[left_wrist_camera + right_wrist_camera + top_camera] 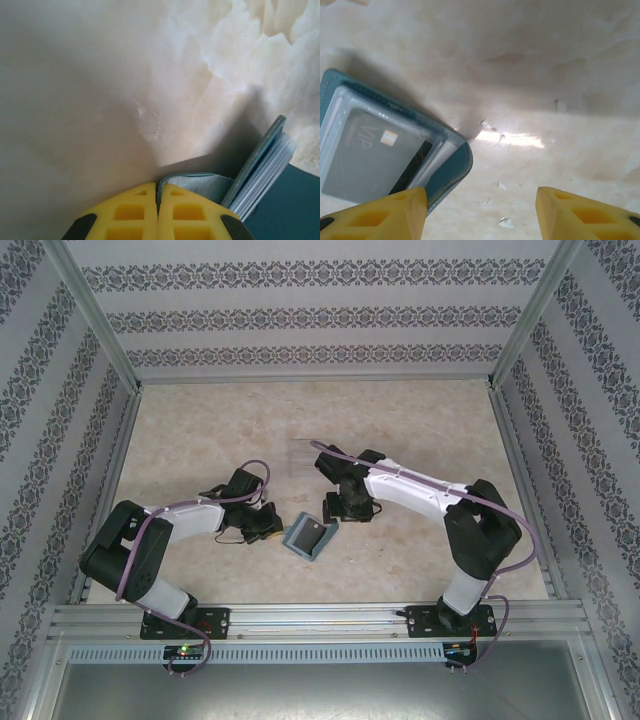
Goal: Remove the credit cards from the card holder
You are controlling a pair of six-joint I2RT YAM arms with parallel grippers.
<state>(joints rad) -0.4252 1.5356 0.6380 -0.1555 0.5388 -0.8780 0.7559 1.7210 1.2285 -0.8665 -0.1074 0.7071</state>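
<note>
I have the strap tab beside the cards in my left gripper, so next I open it and take the clear pockets' edge (pixel 266 172) while my right gripper steadies the cover.
The teal-blue card holder (pixel 308 537) lies open on the table between my two arms. My left gripper (pixel 271 524) is at its left side, and in the left wrist view the yellow fingers (pixel 135 210) are shut on the holder's short strap tab (pixel 200 182), with the stacked pocket edges (pixel 265 172) just to the right. My right gripper (pixel 343 510) hovers over the holder's far right corner. In the right wrist view it (pixel 481 200) stands open, its left finger (pixel 395 215) over the holder's teal edge (pixel 455 167). A dark grey credit card (pixel 365 160) marked VIP sits in a clear pocket.
The pale marbled table (pixel 420 430) stretches away behind the arms. Patterned walls (pixel 300 320) and metal posts (pixel 95 315) close it in on three sides, and an aluminium rail (pixel 320 618) runs along the near edge.
</note>
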